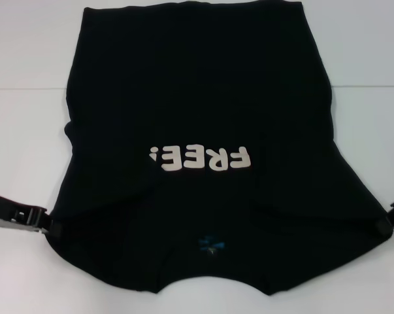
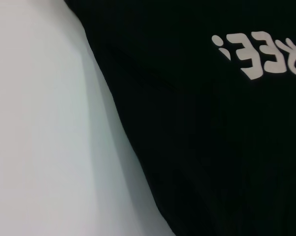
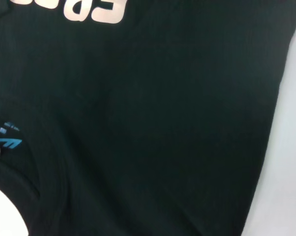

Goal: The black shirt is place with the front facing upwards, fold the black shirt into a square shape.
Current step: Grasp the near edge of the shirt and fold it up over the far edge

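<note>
My right gripper will let go of the shoulder edge of the black shirt next to the table seam at the shirt's side edge (image 1: pixel 338 98).
The black shirt (image 1: pixel 197 98) lies front up on the white table (image 1: pixel 27 131), its collar toward me and its hem at the far edge. The white "FREE!" lettering (image 1: pixel 200 157) reads upside down, and the blue neck label (image 1: pixel 212 243) sits just nearer to me. My left gripper (image 1: pixel 51 226) is at the shirt's left shoulder edge, shut on the cloth. My right gripper (image 1: pixel 384 222) is at the right shoulder edge, also shut on the cloth. Creases run from both grippers toward the collar. The shirt fills about half of the left wrist view (image 2: pixel 211 137) and most of the right wrist view (image 3: pixel 162 123).
Bare white table shows on both sides of the shirt (image 2: pixel 40 123) (image 3: pixel 285 172). The shirt's hem reaches the far edge of the head view. No other objects are in sight.
</note>
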### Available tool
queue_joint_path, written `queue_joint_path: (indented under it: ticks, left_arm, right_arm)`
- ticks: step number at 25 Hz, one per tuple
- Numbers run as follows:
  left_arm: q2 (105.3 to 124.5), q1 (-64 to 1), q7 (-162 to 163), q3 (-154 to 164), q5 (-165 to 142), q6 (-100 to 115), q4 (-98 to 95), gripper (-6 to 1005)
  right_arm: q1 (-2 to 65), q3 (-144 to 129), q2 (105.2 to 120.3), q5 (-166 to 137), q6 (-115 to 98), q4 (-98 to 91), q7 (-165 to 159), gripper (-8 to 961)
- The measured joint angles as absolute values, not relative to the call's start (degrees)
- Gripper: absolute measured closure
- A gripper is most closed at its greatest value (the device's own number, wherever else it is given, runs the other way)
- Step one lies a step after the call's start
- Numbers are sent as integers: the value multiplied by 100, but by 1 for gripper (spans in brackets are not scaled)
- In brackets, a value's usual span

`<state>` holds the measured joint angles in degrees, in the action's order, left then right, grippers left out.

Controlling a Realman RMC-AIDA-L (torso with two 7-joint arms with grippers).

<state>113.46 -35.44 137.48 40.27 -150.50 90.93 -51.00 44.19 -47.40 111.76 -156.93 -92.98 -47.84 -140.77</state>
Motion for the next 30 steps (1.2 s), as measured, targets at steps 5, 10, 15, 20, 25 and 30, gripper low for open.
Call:
queue_joint_path:
  ticks: [5, 10, 15, 20, 25, 30]
  left_arm:
    - [11128, -3540, 13564, 3913, -14942, 9374, -4510, 973]
    - [10919, -3412, 13221, 3737, -14940, 9877, -3890, 974]
    - [10776, -3240, 13022, 3653, -14977, 10371, -3533, 974]
    - [10783, -3192, 12994, 3727, -15144, 10566, -3474, 974]
    - [10803, -3304, 12972, 3618, -15017, 10581, -3471, 973]
    - [10753, -3558, 12915, 2965, -14555, 10436, -3507, 973]
  right_arm:
    - [4290, -4715, 11140, -15683, -9676, -4843, -13795, 895]
    - [4017, -4624, 11135, -15683, -10105, -4843, -13360, 889]
    - [3749, -4457, 11125, -15693, -10548, -4848, -12956, 883]
    - [3577, -4428, 11118, -15708, -10763, -4849, -12716, 877]
    - [3667, -3961, 11118, -15678, -10548, -4616, -12710, 871]
    - [3872, -2989, 10981, -15437, -10297, -4317, -12812, 864]
